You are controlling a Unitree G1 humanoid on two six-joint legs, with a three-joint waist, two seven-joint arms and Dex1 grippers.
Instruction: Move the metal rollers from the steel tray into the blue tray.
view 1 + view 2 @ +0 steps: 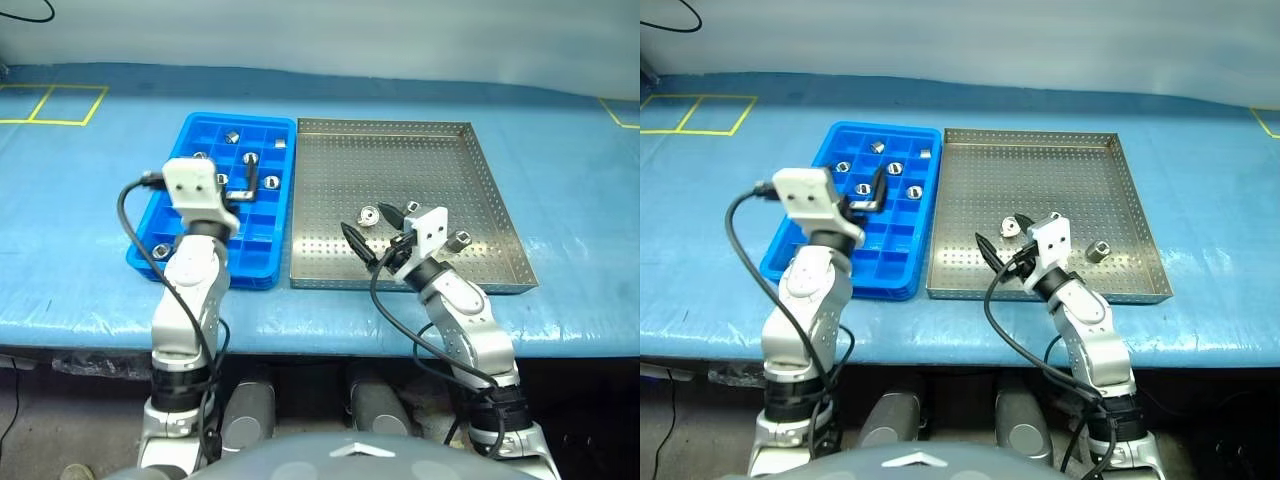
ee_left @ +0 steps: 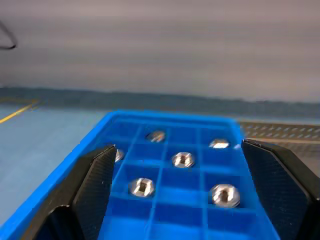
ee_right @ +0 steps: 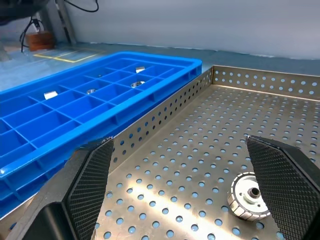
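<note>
Next, I close my left gripper on the round side of the metal roller (image 1: 368,217) that lies in the steel tray nearest the blue tray.
The blue tray (image 1: 262,236) lies left of the steel tray (image 1: 400,165), side by side on the table. Several metal rollers (image 2: 183,159) rest in the blue tray's compartments, most in its far half and one (image 1: 160,250) at its near left corner. Two more rollers lie on the steel tray's perforated floor (image 1: 369,214), (image 1: 460,240). My left gripper (image 1: 243,185) hovers open and empty over the middle of the blue tray. Low over the steel tray's near edge, my right gripper (image 1: 372,228) is open and empty, with one roller (image 3: 247,195) just ahead of its fingers.
Both trays sit on a blue-covered table whose front edge (image 1: 330,335) runs just before the trays. Yellow tape lines (image 1: 60,105) mark the far left and far right of the cover. A black cable (image 1: 125,215) loops off my left wrist.
</note>
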